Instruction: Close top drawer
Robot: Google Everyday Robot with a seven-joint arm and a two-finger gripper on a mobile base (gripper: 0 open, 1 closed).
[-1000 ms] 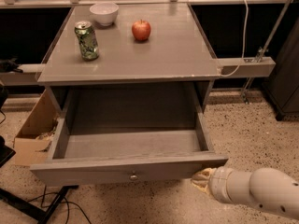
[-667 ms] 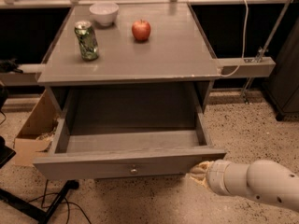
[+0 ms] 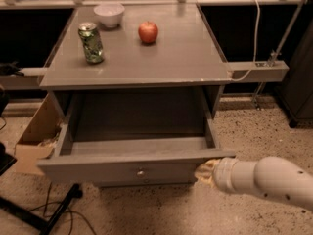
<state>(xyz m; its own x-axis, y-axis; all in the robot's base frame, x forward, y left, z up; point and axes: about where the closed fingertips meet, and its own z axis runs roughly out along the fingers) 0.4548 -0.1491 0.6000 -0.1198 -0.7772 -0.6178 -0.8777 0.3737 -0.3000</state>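
Note:
My gripper is going to let go of the top drawer with the drawer's front panel just below the cabinet top's front edge (image 3: 129, 132).
The top drawer (image 3: 132, 168) is a wide grey wooden drawer pulled out of the grey cabinet, with its deep box empty. Its front panel carries a small round metal knob (image 3: 140, 172) at the centre. My gripper (image 3: 204, 173) comes in from the lower right on a white arm (image 3: 266, 180). It sits against the right end of the drawer's front panel, just below the top edge.
On the cabinet top (image 3: 171, 58) stand a green can (image 3: 91, 43), a white bowl (image 3: 109, 14) and a red apple (image 3: 148, 32). A cardboard box (image 3: 34, 136) sits on the floor at the left. Cables and a black stand lie at lower left.
The drawer has slid partly back into the cabinet. My gripper has moved left and up, following the right end of the front panel.

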